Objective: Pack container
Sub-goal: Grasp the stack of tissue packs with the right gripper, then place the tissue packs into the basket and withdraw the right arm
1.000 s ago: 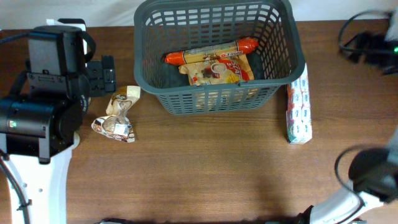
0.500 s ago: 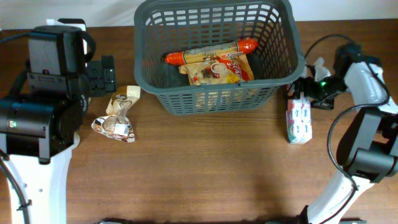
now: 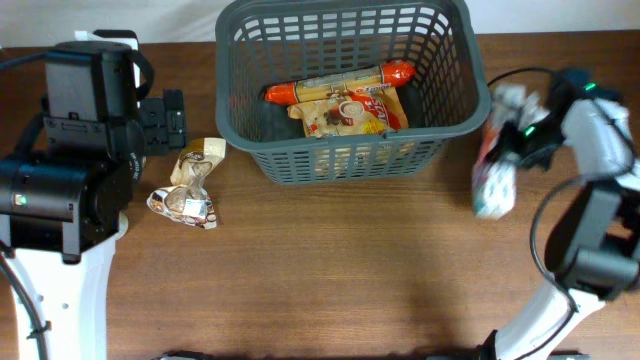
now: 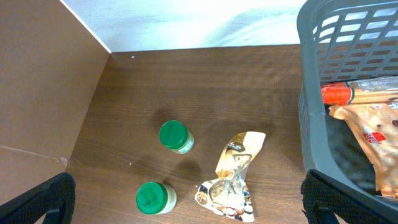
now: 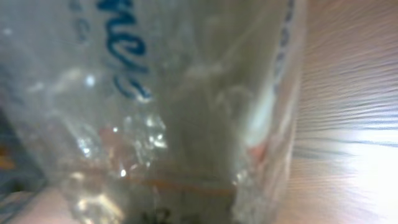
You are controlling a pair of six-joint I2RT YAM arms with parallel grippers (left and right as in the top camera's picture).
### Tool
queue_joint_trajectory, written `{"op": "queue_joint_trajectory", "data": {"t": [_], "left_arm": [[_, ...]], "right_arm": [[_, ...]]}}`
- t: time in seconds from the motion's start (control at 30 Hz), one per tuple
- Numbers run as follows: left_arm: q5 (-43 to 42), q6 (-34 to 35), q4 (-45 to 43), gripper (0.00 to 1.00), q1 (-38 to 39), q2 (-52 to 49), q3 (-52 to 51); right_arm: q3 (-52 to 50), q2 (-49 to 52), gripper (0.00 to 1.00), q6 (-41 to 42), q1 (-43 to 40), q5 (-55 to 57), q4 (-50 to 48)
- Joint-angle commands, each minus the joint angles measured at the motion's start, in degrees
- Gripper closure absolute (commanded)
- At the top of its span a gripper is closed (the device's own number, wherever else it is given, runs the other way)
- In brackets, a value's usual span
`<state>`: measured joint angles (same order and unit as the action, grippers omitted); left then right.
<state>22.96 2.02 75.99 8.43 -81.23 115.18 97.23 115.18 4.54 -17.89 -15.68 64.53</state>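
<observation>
I will put the white and blue packet, now hanging above the table, over the red-ended long package and printed snack bag point(image 3: 346, 97) using my right gripper.
The container point(image 3: 345, 165), a big dark grey lattice basket, stands at the table's back centre and shows at the right edge of the left wrist view point(image 4: 348, 37). Inside it lie a red-ended sausage point(image 3: 340, 82) and a printed snack bag point(image 3: 350, 112). My right gripper point(image 3: 507, 140) is just right of the basket, shut on a white and blue packet point(image 3: 492, 185), which hangs blurred above the table. That packet point(image 5: 155, 93) fills the right wrist view and hides the fingers. My left gripper point(image 4: 186, 208) stands open above the table to the left of the basket, holding nothing.
A crumpled foil snack packet point(image 3: 190, 185) lies left of the basket, also seen from the left wrist point(image 4: 233, 180). Two green-lidded jars point(image 4: 174, 135) point(image 4: 154, 198) stand left of it. A brown wall panel point(image 4: 43, 93) borders the table's left side.
My right arm came in from the right, closed on the white and blue packet lying by the basket's right side, and lifted it off the table. The left arm has not moved.
</observation>
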Motion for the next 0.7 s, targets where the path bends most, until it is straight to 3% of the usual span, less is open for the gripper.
{"op": "queue_joint_trajectory", "data": {"t": [0.0, 0.13, 0.27, 0.33, 0.5, 0.67], "left_arm": [[0.22, 0.35, -0.07, 0.01, -0.35, -0.09, -0.17], [0.24, 0.35, -0.09, 0.01, -0.35, -0.09, -0.17], [0.22, 0.35, -0.07, 0.01, -0.35, -0.09, -0.17], [0.22, 0.35, -0.07, 0.01, -0.35, -0.09, -0.17], [0.24, 0.35, -0.09, 0.01, -0.35, -0.09, -0.17], [0.24, 0.35, -0.07, 0.01, -0.35, -0.09, -0.17]], "right_arm": [[17.75, -15.85, 0.96, 1.75, -0.02, 1.33, 1.62], [33.64, -21.92, 0.96, -0.44, 5.22, 1.03, 2.89], [39.74, -24.50, 0.96, -17.66, 18.10, -0.15, 3.04], [39.54, -23.65, 0.96, -38.71, 30.29, -2.71, 6.14], [38.69, -14.91, 0.96, -64.54, 40.11, -1.46, 7.78], [38.69, -1.66, 0.96, -66.86, 39.52, 1.46, 2.03]]}}
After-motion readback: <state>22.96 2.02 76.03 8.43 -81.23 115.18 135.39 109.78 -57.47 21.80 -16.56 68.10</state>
